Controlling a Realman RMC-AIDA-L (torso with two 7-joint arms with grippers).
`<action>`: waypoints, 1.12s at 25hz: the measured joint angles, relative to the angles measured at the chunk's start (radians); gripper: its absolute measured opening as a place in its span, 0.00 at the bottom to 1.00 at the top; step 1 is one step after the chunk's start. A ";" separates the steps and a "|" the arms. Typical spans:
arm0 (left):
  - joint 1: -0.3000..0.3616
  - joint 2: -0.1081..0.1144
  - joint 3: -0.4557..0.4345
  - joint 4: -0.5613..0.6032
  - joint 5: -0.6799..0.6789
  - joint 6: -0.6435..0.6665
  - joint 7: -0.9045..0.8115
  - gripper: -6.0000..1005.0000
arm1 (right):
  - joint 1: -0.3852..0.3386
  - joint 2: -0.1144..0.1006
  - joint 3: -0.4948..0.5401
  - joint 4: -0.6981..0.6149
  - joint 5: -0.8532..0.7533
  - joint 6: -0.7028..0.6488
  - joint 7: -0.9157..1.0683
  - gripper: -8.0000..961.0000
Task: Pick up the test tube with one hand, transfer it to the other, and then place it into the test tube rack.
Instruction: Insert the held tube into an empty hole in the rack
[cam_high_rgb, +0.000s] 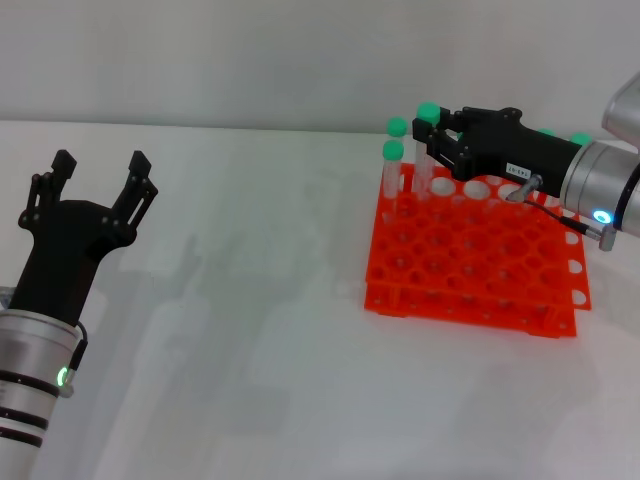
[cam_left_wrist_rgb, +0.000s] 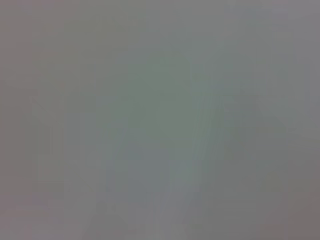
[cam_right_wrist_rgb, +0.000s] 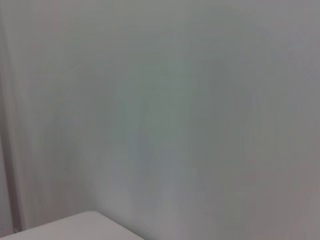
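Note:
My right gripper has the clear test tube, now upright at a rack hole. It will let go of it in the rack hole (cam_high_rgb: 417, 202) next to the nearer green-capped corner tube.
In the head view, the orange test tube rack (cam_high_rgb: 470, 260) stands on the white table at the right. My right gripper (cam_high_rgb: 432, 138), black with a white label, reaches over the rack's far left corner. It is shut on a clear test tube (cam_high_rgb: 424, 176) with a mint-green cap, held upright with its lower end at a rack hole. Two other green-capped tubes (cam_high_rgb: 392, 165) stand in the rack just left of it. My left gripper (cam_high_rgb: 100, 170) is open and empty at the far left, far from the rack. Neither wrist view shows any of these things.
More green caps (cam_high_rgb: 580, 140) show behind my right wrist at the rack's far side. The white table (cam_high_rgb: 250, 300) stretches between the two arms. A pale wall runs along the table's far edge.

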 joint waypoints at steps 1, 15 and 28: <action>0.000 0.000 0.000 0.000 0.000 0.000 0.000 0.89 | 0.000 0.000 0.000 0.000 0.000 -0.003 0.000 0.26; 0.000 0.000 -0.001 0.001 0.000 -0.002 0.000 0.89 | 0.002 0.000 -0.001 0.026 0.010 -0.035 -0.034 0.26; -0.008 0.000 -0.002 0.006 0.000 -0.011 0.000 0.89 | 0.019 0.000 -0.080 0.060 0.024 -0.085 -0.049 0.26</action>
